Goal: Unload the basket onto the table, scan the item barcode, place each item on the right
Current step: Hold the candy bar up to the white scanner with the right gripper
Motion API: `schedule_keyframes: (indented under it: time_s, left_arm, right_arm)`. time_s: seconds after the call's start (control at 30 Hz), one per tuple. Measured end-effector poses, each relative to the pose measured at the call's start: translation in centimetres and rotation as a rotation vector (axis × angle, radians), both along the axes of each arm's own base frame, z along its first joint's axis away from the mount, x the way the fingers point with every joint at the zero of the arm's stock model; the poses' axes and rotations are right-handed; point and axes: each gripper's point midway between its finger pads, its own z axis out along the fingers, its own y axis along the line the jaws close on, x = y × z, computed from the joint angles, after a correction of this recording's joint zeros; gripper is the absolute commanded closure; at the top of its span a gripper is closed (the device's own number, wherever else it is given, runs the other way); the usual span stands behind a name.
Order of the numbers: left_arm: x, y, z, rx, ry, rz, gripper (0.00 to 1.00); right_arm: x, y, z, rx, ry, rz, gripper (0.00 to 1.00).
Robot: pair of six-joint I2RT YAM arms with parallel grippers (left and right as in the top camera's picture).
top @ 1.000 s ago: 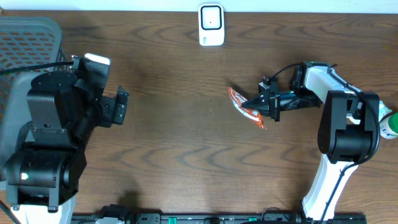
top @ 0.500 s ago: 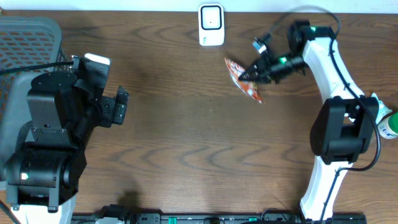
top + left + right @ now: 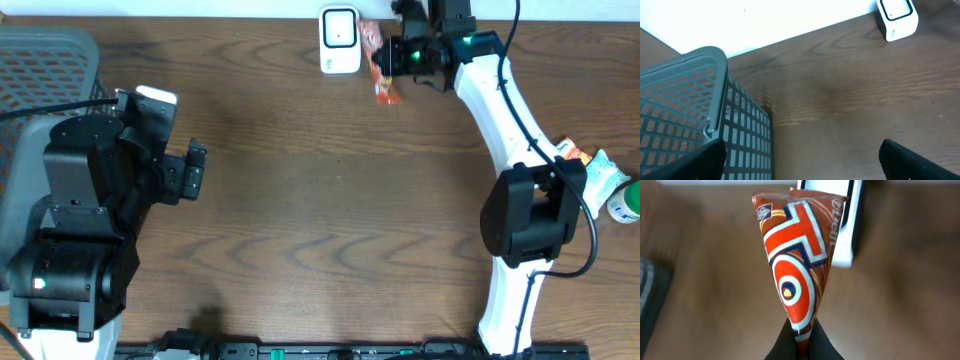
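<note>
My right gripper has the snack packet. Next, I put it down on the table (image 3: 561, 184) next to the white-and-orange packet and light blue packet.
The item is a red, orange and white snack packet (image 3: 380, 62), hanging just right of the white scanner (image 3: 340, 40) at the table's far edge. My right gripper (image 3: 396, 56) is shut on the packet's narrow end. In the right wrist view the packet (image 3: 795, 270) stands up from the pinched black fingers of the right gripper (image 3: 801, 341), its top corner overlapping the scanner (image 3: 850, 225) behind it. No barcode shows on the visible face. My left gripper (image 3: 195, 170) stays at the left, open and empty; in its wrist view the left gripper (image 3: 800, 160) has its fingers far apart.
A grey mesh basket (image 3: 45, 60) stands at the far left, right beside the left gripper, its wall (image 3: 740, 130) close in the left wrist view. At the right edge lie a white-and-orange packet (image 3: 585, 165) and a green-capped bottle (image 3: 625, 200).
My right arm has carried the packet from the table's middle right up and back to the scanner's right side. The left arm has not moved.
</note>
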Motion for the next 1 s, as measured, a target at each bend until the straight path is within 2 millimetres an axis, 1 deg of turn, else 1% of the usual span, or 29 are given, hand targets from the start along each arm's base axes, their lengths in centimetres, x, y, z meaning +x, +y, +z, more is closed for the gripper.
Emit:
schedule_keyframes:
  time_s: [0.07,0.17,0.23,0.3,0.4,0.47,0.57,0.67,0.83,0.9,1.0]
  left_arm:
    - [0.0,0.0,0.0,0.0,0.0,0.0,0.02]
    - [0.0,0.0,0.0,0.0,0.0,0.0,0.02]
    - [0.0,0.0,0.0,0.0,0.0,0.0,0.02]
    - [0.0,0.0,0.0,0.0,0.0,0.0,0.02]
    - [0.0,0.0,0.0,0.0,0.0,0.0,0.02]
    - [0.0,0.0,0.0,0.0,0.0,0.0,0.02]
    - [0.0,0.0,0.0,0.0,0.0,0.0,0.02]
    - [0.0,0.0,0.0,0.0,0.0,0.0,0.02]
    - [0.0,0.0,0.0,0.0,0.0,0.0,0.02]
    - [0.0,0.0,0.0,0.0,0.0,0.0,0.02]
    - [0.0,0.0,0.0,0.0,0.0,0.0,0.02]
  right_arm:
    - [1.4,0.3,0.1,0.02,-0.042,-0.024,0.99]
    - [3.3,1.2,-1.2,0.053,-0.069,-0.061,0.99]
    - [4.3,2.0,-3.0,0.072,-0.069,-0.082,0.99]
    - [5.3,2.7,-5.3,0.083,-0.063,-0.111,0.99]
    - [5.9,3.5,-8.8,0.085,-0.032,-0.153,0.99]
    - [6.1,3.6,-10.3,0.067,-0.019,-0.185,0.99]
    - [6.2,4.0,-10.4,0.033,-0.03,-0.233,0.99]
    - [6.5,4.7,-9.4,0.0,-0.061,-0.263,0.99]
    - [7.1,6.1,-7.0,-0.049,-0.136,-0.312,0.99]
    - [7.2,6.3,-6.4,-0.068,-0.16,-0.334,0.99]
    - [7.4,5.8,-6.1,-0.104,-0.181,-0.375,0.99]
